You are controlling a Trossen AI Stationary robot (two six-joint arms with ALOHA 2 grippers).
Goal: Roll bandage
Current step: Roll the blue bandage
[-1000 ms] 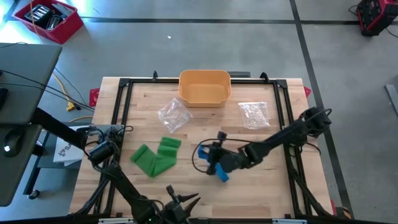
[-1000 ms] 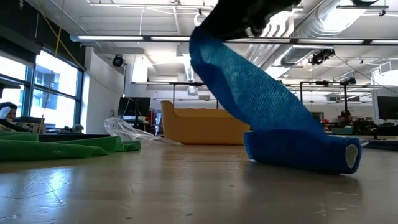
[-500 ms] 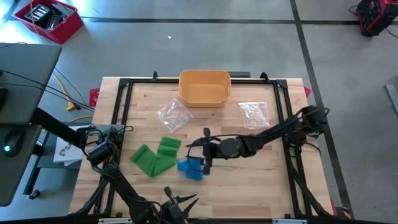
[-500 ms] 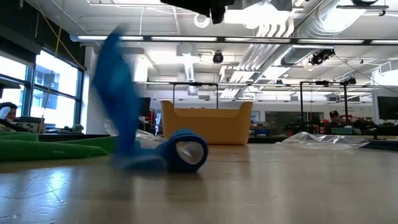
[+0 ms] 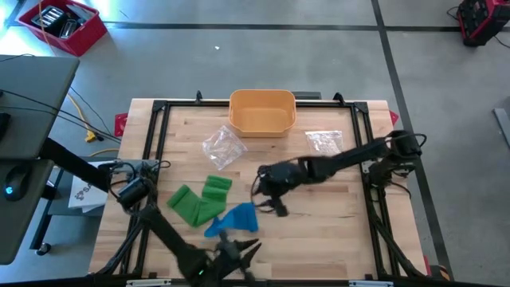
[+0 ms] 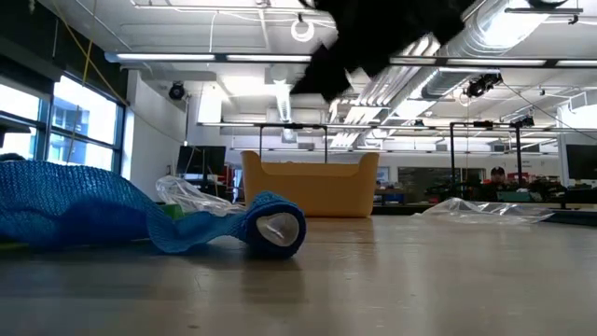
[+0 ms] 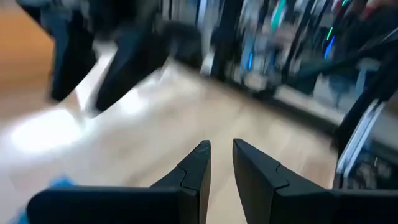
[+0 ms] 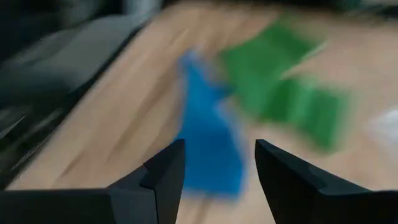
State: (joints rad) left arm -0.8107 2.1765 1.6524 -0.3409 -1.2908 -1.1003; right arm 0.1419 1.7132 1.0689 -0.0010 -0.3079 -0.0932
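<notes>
My right gripper is going to close on the wide end [image 5: 253,222] [image 8: 214,182] of the blue bandage, the end farther from the green bandage.
The blue bandage [image 5: 233,218] lies near the table's front, left of centre. Its rolled end [image 6: 277,224] rests on the wood and its loose tail [image 6: 65,201] is spread flat toward the left, against the green bandage [image 5: 198,203]. My right gripper [image 5: 275,206] hangs open just right of and above the blue bandage [image 8: 208,149], with nothing between its fingers [image 8: 165,177]. My left gripper [image 5: 241,249] is at the front edge just near of the blue bandage. Its fingers [image 7: 199,165] stand a narrow gap apart around nothing.
A yellow bin [image 5: 262,112] stands at the far edge's middle. Two clear plastic wrappers [image 5: 223,147] [image 5: 325,146] lie in front of it, left and right. Black frame rails [image 5: 159,135] run along the table's sides. Bare wood lies right of the blue bandage.
My right gripper swung the lifted tail of the blue bandage toward the table's left and let go, then hovered just right of the bandage. The bandage slid left and its tail fell flat beside the green one. My left gripper shifted a little to the right along the front edge.
</notes>
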